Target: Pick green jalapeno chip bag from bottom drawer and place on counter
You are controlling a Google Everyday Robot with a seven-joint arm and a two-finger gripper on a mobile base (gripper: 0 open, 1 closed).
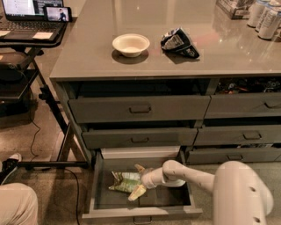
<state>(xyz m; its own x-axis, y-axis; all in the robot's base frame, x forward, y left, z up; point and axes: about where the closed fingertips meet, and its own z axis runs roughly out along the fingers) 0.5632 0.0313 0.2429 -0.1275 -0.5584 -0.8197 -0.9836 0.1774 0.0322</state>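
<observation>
I will close my gripper on the green jalapeno chip bag's end (134,182) nearest my white arm, inside the open bottom drawer.
The green jalapeno chip bag (123,182) lies wrinkled on the grey floor of the open bottom drawer (94,195), left of its middle. My gripper (138,180) reaches into the drawer from the right on a white arm. It is open, with one fingertip behind the bag's right end and one in front of it. The bag rests on the drawer floor. The counter (184,63) spreads above the drawers, glossy and grey.
A white bowl (131,44) and a black-and-white snack bag (179,42) sit on the counter; cans (263,13) stand at its far right. A laptop table (26,30) stands at left. A person's leg (17,206) and shoe (9,165) are at lower left.
</observation>
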